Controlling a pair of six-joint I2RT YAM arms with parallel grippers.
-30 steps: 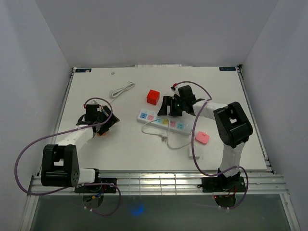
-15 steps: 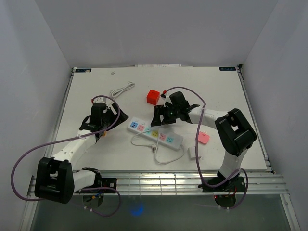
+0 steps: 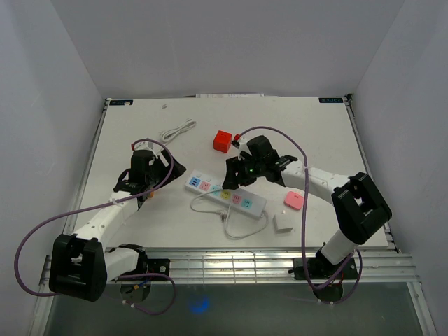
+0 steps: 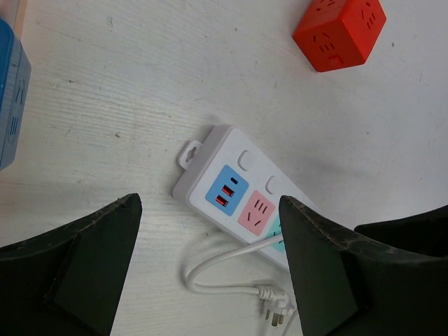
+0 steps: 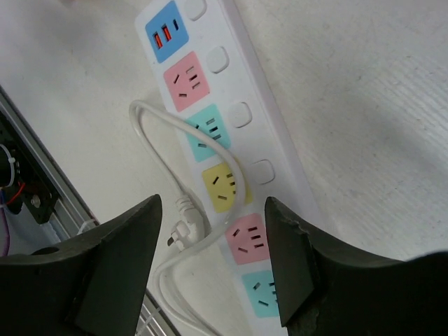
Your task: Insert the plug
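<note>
I need to next move my left gripper to the opposite sides (image 3: 222, 141) (image 4: 339, 33) of the red cube socket behind the white power strip and close it there.
The white power strip (image 3: 225, 194) with coloured sockets lies mid-table, with its own white cord looped in front of it and ending in a loose three-pin plug (image 3: 222, 215). My left gripper (image 3: 171, 171) is open and empty, just left of the strip's USB end. In the left wrist view the strip (image 4: 238, 192) and plug (image 4: 276, 308) lie below the open left gripper (image 4: 208, 210). My right gripper (image 3: 234, 175) is open and empty, hovering over the strip's far side. In the right wrist view the strip (image 5: 217, 140) and plug (image 5: 183, 224) show between the open right gripper (image 5: 213, 210).
A red cube socket (image 3: 222, 141) sits behind the strip and also shows in the left wrist view (image 4: 339, 31). A pink item (image 3: 294, 201) and a white adapter (image 3: 283, 222) lie to the right. A coiled white cable (image 3: 178, 131) lies at the back left.
The power strip has slid toward the front left. The right arm has reached left over it, and the left gripper has moved right toward its end.
</note>
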